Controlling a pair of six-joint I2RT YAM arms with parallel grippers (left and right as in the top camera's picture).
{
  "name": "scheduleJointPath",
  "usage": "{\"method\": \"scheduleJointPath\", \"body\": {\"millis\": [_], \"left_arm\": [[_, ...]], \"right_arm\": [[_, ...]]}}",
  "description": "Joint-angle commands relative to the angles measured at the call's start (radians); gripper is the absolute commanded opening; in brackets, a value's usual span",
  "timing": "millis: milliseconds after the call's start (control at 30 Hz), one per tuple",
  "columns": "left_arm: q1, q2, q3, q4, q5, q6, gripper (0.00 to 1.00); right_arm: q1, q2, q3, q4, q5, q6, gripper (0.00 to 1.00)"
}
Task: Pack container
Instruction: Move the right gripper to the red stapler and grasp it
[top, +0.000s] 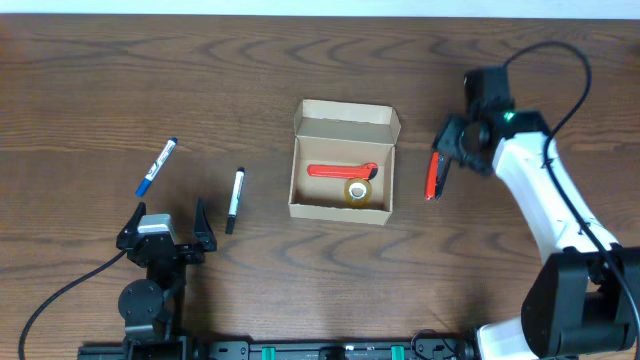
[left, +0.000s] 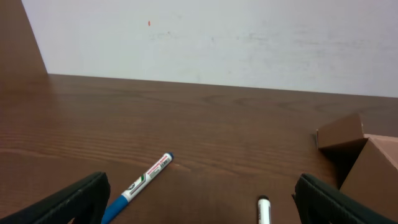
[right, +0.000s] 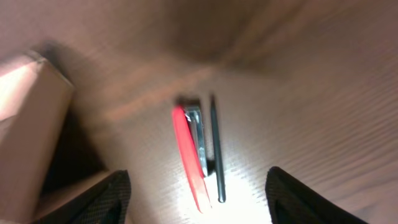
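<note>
The fingers of my right gripper will close across the middle of the red stapler (top: 436, 177) (right: 196, 160) next to the cardboard container and squeeze its red and black sides together.
The tan cardboard container (top: 341, 207) stands open mid-table with its flap lid up at the back. Inside lie a red tool (top: 335, 170) and a small yellowish tape roll (top: 358, 190). A red stapler-like object (top: 432, 177) lies on the table just right of the box; it also shows in the right wrist view (right: 188, 151). My right gripper (top: 443, 160) hovers over it, open (right: 199, 199), with the object between the fingers but not touched. My left gripper (top: 167, 232) is open and empty (left: 202, 202) at the front left.
A blue-capped marker (top: 156, 166) and a black-and-white pen (top: 234, 198) lie left of the box, both ahead of my left gripper (left: 142, 180) (left: 264, 211). The box's corner shows at the right of the left wrist view (left: 367, 155) and at the left of the right wrist view (right: 25, 106).
</note>
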Motion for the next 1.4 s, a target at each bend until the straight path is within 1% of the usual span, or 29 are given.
{"method": "scheduleJointPath", "body": {"millis": [0, 133, 433, 667, 833, 1100, 1367], "left_arm": [[-0.003, -0.005, -0.010, -0.048, 0.011, -0.011, 0.95], [-0.003, -0.005, -0.010, -0.048, 0.011, -0.011, 0.95], [-0.003, -0.005, -0.010, -0.049, 0.012, -0.011, 0.95], [-0.003, -0.005, -0.010, -0.048, 0.013, -0.038, 0.95], [-0.003, -0.005, -0.010, -0.049, 0.012, -0.038, 0.95], [-0.003, -0.005, -0.010, -0.049, 0.012, -0.037, 0.95], [-0.003, -0.005, -0.010, -0.048, 0.012, -0.038, 0.95]], "right_arm": [[0.009, 0.000, -0.126, 0.051, -0.042, 0.087, 0.70], [0.009, 0.000, -0.214, 0.098, -0.042, 0.105, 0.71], [0.010, 0.000, -0.263, 0.123, -0.045, 0.149, 0.71], [0.013, 0.000, -0.265, 0.177, -0.068, 0.149, 0.74], [0.043, 0.000, -0.265, 0.243, -0.090, 0.157, 0.73], [0.051, 0.006, -0.265, 0.248, -0.079, 0.164, 0.73], [0.048, 0.111, -0.265, 0.243, -0.064, 0.156, 0.73]]}}
